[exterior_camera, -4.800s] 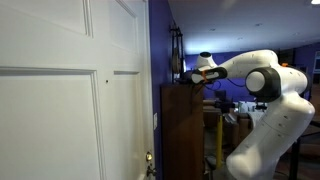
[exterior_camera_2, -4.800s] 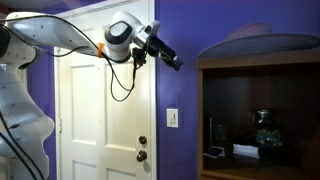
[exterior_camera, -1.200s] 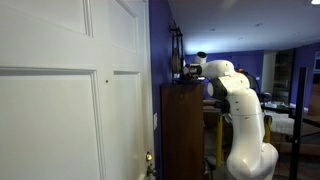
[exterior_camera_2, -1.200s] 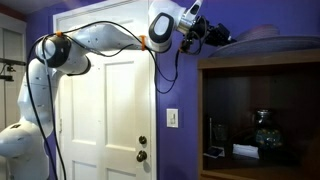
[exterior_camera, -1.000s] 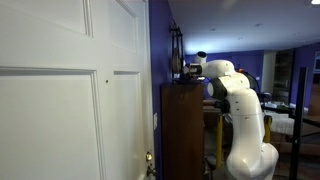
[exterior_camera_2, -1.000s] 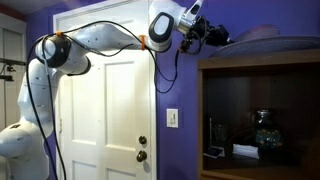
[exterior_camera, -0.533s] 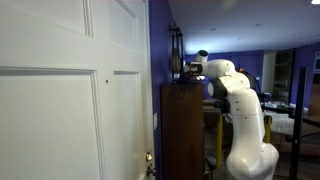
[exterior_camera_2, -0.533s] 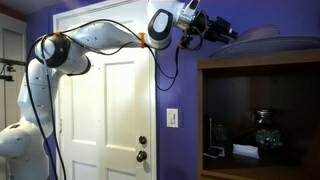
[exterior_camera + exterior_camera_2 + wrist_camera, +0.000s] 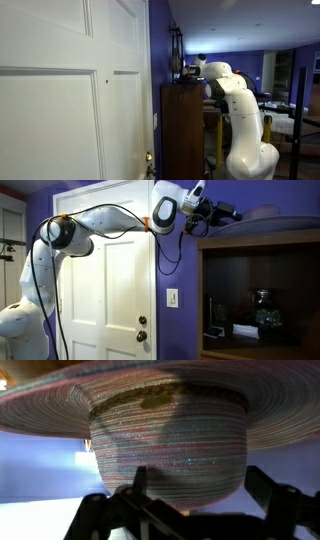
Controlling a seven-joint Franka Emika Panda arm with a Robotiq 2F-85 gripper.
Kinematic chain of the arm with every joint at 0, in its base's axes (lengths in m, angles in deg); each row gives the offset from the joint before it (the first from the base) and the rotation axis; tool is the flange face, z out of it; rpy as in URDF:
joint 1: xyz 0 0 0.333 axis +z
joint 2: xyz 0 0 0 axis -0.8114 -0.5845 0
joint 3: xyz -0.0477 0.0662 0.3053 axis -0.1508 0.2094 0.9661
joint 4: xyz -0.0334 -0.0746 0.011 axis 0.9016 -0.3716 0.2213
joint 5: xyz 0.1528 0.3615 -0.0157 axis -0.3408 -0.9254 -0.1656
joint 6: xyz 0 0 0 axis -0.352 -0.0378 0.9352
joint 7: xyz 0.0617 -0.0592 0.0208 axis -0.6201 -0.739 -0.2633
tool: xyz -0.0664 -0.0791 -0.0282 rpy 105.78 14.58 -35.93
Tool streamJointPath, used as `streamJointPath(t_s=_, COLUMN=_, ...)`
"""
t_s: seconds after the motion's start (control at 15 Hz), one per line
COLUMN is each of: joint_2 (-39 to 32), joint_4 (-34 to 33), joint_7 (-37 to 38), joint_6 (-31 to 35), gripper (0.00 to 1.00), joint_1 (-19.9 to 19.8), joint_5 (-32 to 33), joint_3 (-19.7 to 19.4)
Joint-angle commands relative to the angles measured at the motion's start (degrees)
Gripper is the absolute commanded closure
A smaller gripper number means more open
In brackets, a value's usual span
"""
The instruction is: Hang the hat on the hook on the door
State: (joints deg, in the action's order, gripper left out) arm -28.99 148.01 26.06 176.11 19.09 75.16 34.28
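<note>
Next, my gripper backs off, tilts down and takes the hat's thin brim (image 9: 215,230) by its near edge, because the hat's wide top spans the gap between its open fingers.
The hat (image 9: 165,435) is a wide-brimmed woven hat with fine coloured stripes. It fills the wrist view, brim across the top and crown just ahead of my fingers. In an exterior view its brim (image 9: 275,218) lies on top of the brown cabinet (image 9: 260,240). My gripper (image 9: 200,488) is open, level with the crown and not gripping it; it also shows at the cabinet top (image 9: 233,214) and, dimly, in an exterior view (image 9: 186,70). The white panelled door (image 9: 50,120) (image 9: 100,290) is closed. The hook (image 9: 107,79) is a tiny dark dot on it.
The tall brown cabinet (image 9: 182,130) stands beside the door against a purple wall (image 9: 175,260). Its open shelf holds a glass vessel (image 9: 264,308) and small items. A brass knob (image 9: 142,322) and a light switch (image 9: 173,298) are nearby. Furniture stands behind the arm (image 9: 240,110).
My gripper has moved further along the cabinet top toward the hat and now sits right at its brim. The hat and door have not moved.
</note>
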Motion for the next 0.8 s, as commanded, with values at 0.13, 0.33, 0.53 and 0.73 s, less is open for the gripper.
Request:
streamJointPath(t_s=0.13, joint_2=-3.7, joint_4=-2.1, joint_7=-3.8, joint_6=4.2, gripper=0.00, joint_1=-2.3, joint_5=-4.2, joint_3=2.2)
streamJointPath(t_s=0.33, joint_2=-3.7, joint_4=-1.8, joint_7=-5.7, joint_6=4.0, gripper=0.26, joint_1=-2.8, joint_5=-5.2, joint_3=3.2)
streamJointPath(t_s=0.53, joint_2=-3.6, joint_4=-1.7, joint_7=-7.7, joint_6=3.3, gripper=0.48, joint_1=-3.3, joint_5=-6.2, joint_3=4.3)
streamJointPath(t_s=0.73, joint_2=-3.4, joint_4=-1.6, joint_7=-9.4, joint_6=2.7, gripper=0.70, joint_1=-3.9, joint_5=-7.3, joint_3=5.1)
